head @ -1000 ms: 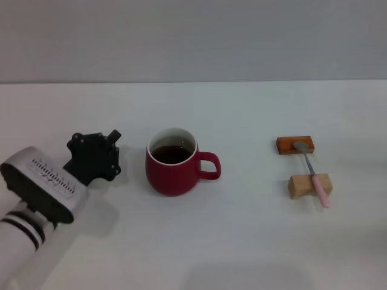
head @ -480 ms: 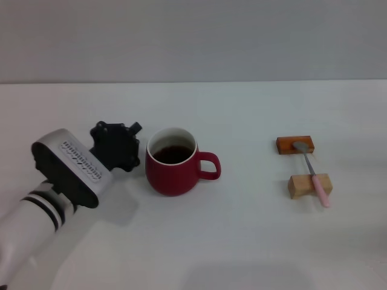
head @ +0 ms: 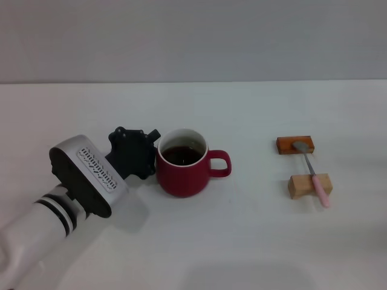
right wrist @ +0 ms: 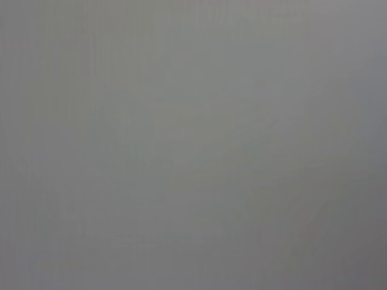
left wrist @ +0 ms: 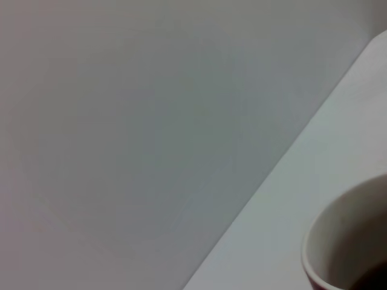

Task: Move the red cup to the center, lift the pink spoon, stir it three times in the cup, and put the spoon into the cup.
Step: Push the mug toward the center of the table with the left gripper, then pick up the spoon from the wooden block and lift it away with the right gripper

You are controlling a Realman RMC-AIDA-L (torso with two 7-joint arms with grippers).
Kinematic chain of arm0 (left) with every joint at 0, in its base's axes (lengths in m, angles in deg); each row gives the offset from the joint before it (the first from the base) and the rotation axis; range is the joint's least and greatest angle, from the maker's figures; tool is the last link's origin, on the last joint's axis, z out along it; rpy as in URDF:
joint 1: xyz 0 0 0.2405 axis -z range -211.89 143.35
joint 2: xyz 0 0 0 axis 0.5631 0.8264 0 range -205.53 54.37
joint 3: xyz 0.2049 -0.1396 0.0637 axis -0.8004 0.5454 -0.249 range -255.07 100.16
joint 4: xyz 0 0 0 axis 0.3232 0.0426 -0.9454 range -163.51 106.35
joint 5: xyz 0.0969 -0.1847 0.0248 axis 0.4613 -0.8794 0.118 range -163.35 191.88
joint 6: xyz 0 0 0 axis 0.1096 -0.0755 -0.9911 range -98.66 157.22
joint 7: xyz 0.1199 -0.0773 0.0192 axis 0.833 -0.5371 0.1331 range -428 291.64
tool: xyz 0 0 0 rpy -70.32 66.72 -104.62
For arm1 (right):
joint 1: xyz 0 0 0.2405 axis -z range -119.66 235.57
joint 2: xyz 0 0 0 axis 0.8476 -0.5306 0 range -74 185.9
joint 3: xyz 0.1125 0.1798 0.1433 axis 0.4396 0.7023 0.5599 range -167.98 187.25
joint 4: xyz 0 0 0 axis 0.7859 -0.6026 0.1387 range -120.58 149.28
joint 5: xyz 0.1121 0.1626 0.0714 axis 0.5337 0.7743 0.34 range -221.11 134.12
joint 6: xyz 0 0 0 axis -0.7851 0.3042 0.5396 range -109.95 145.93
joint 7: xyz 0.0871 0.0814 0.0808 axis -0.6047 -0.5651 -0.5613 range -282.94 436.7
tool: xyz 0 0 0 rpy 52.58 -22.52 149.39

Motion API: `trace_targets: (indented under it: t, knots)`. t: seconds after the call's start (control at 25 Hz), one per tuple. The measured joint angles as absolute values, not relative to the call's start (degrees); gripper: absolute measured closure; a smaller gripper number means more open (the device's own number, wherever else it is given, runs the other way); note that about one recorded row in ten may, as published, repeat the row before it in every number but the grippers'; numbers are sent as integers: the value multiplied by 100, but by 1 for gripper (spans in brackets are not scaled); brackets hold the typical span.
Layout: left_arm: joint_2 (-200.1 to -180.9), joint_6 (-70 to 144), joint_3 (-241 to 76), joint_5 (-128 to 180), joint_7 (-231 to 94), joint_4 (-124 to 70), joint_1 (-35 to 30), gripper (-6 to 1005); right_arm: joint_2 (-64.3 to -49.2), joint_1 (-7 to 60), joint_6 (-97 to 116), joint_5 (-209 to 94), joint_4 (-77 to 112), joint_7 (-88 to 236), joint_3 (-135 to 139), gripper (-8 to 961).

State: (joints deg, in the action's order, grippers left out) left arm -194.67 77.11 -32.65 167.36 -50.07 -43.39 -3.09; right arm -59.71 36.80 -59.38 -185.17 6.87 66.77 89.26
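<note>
The robot's left gripper needs to push the red cup, which now stands on the white table, a bit nearer to the pale wooden block (head: 198, 194).
The red cup (head: 183, 172) stands on the white table, left of the middle, with dark liquid inside and its handle pointing right. My left gripper (head: 136, 154) is pressed against the cup's left side. The cup's white rim also shows in the left wrist view (left wrist: 344, 241). The pink spoon (head: 314, 175) lies at the right, its silver bowl on an orange-brown block (head: 294, 145) and its shaft across a pale wooden block (head: 309, 185), the pink handle pointing toward me. My right arm is out of view.
The white table (head: 242, 241) ends at a grey wall behind. The right wrist view shows only plain grey.
My left arm has moved right, met the cup's left side and pushed the cup a little to the right. The spoon and blocks have not moved.
</note>
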Motion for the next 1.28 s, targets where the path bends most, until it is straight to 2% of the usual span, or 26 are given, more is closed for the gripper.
trace_targets:
  t: [0.8,1.04,1.28]
  knots:
    - [-19467,7766,-3498,16707,-4881,-4758,-649,991,-6011,3702,-5945,-18536,669,6677,8926,310]
    - [-19453,8346,-1233,16584,-5087,-4760,-1025,991,-6040,3741,-5945,-18544,681,6677,8927,311]
    - [-19388,8559,91,16187,-6134,-4404,-1034,990,-6072,3809,-5949,-18544,684,6677,8926,311]
